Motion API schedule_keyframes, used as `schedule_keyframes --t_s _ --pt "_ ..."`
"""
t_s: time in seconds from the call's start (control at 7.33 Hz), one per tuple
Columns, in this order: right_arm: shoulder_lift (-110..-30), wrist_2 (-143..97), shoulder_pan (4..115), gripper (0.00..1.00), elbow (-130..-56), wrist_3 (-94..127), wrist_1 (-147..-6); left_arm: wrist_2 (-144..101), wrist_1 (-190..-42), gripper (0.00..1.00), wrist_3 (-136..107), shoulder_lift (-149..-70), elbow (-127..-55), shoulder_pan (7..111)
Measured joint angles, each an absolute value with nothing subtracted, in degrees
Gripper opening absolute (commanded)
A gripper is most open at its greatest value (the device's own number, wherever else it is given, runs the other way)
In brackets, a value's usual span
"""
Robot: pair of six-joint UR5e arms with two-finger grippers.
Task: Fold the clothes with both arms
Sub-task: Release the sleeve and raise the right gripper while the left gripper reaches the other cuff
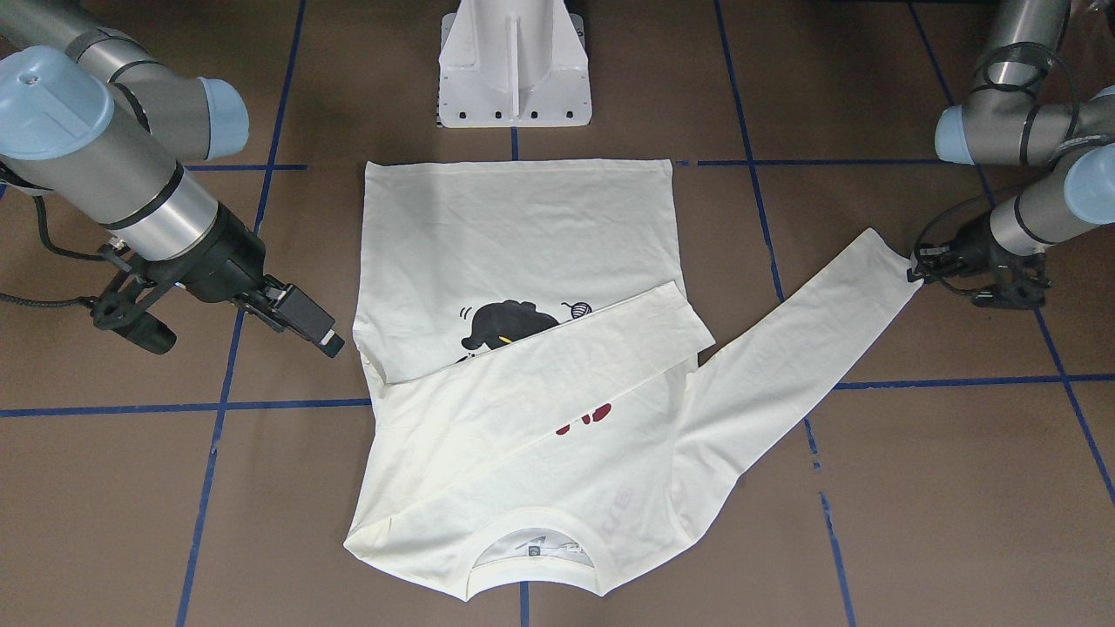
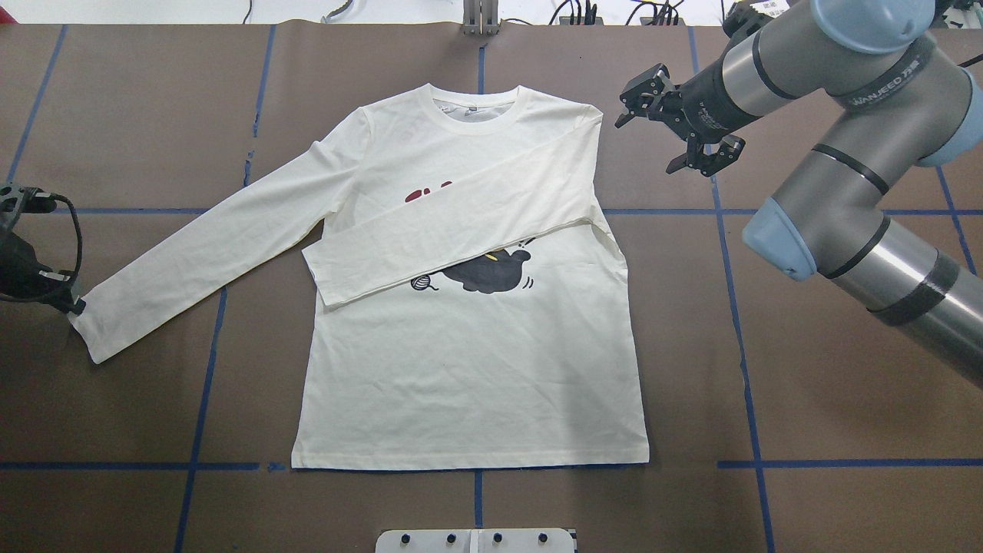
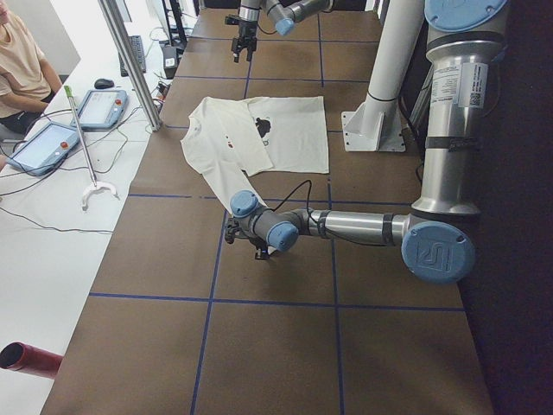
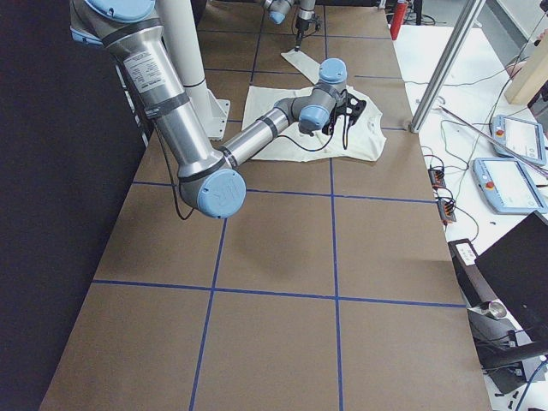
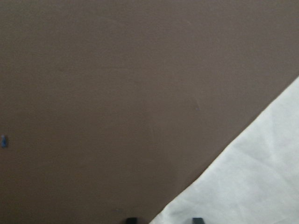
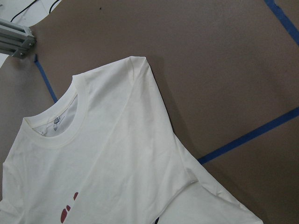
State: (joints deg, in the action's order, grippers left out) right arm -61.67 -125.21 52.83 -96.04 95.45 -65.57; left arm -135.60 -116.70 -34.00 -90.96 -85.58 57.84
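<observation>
Next, the left gripper releases the outstretched sleeve's cuff on the T-shirt's side edge [image 1: 373, 340] nearest to my right gripper. The cuff now lies on the brown table.
The cream long-sleeved T-shirt [image 2: 468, 369] lies flat and print-up on the brown table, neck away from me; it also shows in the front view [image 1: 523, 235]. One sleeve [image 2: 453, 230] is folded across the chest, hiding part of the cat print and red rounded spots. The other sleeve [image 2: 200, 253] stretches out to my left. My left gripper [image 2: 75, 307] is down at its cuff [image 1: 897, 261]; in the left wrist view its fingertips [image 5: 196, 220] stand apart over the fabric edge [image 5: 252, 186]. My right gripper [image 2: 649, 142] is open and empty, above the table beside the shoulder [image 6: 135, 70].
The white pedestal base [image 1: 514, 70] stands at the hem side of the shirt. Blue tape lines [image 2: 737, 307] cross the brown table. In the left side view a metal pole [image 3: 130, 60], tablets [image 3: 47, 143] and a seated person are off the table's far edge.
</observation>
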Motion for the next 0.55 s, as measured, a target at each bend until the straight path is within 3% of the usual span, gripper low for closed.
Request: schedule_keyframes --t_s 0.27,0.55 --pt "-61.8 -125.3 52.8 1.00 -96.3 95.4 -65.6 -136.1 -116.3 0.00 -34.4 -91.0 -88.0 57.9" --pt "-62.5 -125.9 53.4 1.00 -97.6 95.4 -65.6 -140.1 -111.4 0.00 -34.9 -92.8 -95.2 58.2"
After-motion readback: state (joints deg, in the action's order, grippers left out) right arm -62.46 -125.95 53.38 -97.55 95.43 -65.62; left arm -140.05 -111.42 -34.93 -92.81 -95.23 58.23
